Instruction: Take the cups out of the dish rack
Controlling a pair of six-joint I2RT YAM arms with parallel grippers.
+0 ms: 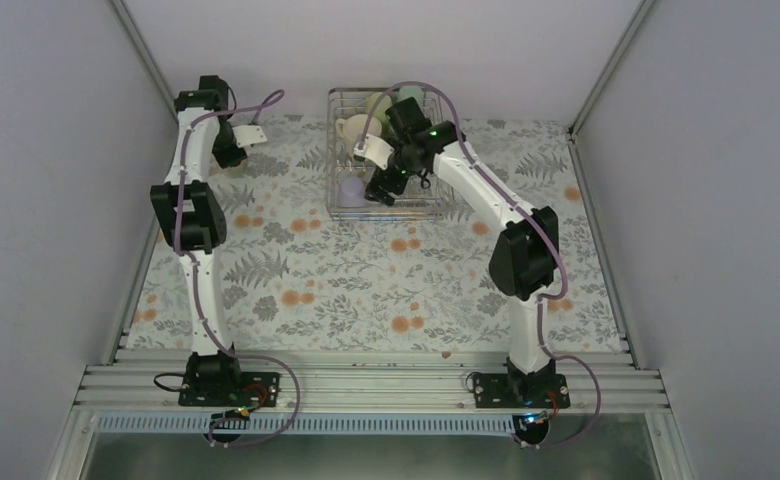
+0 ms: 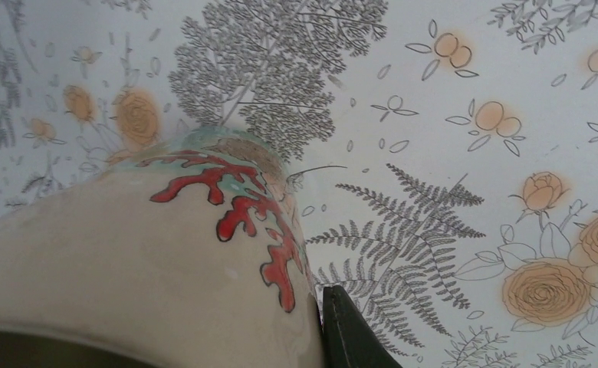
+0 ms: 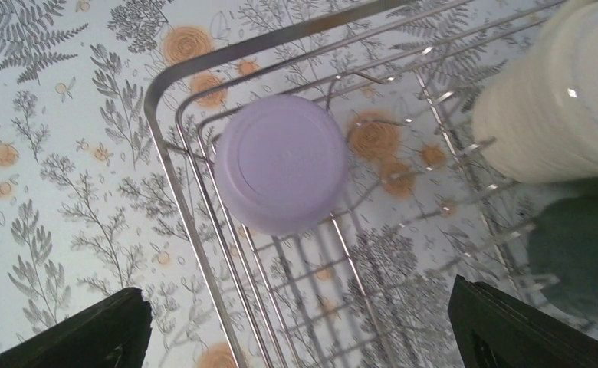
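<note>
Next, my left gripper lets go of the beige cup on the floral cloth (image 1: 243,171) behind the orange flowers, well away from the dish rack.
The dish rack (image 1: 338,205) stands at the back middle of the table. In it I see a cream mug (image 1: 351,129), two pale green cups (image 1: 378,103) (image 1: 412,95) and an upturned lavender cup (image 1: 350,191). My right gripper (image 1: 382,188) hovers open over the rack. In its wrist view the gripper (image 3: 300,326) is just short of the lavender cup (image 3: 280,173), with the cream mug (image 3: 556,100) and a dark grey-green cup (image 3: 579,261) to the right. My left gripper (image 1: 230,152) is at the far left, shut on a beige cup with red markings (image 2: 150,261); one finger (image 2: 346,326) presses its side.
The table carries a floral cloth (image 1: 366,290). Grey walls close in the left, back and right. The rack's wire rim (image 3: 162,92) runs close beside the right gripper's left finger (image 3: 89,337). The arm bases sit on a metal rail (image 1: 366,385) at the near edge.
</note>
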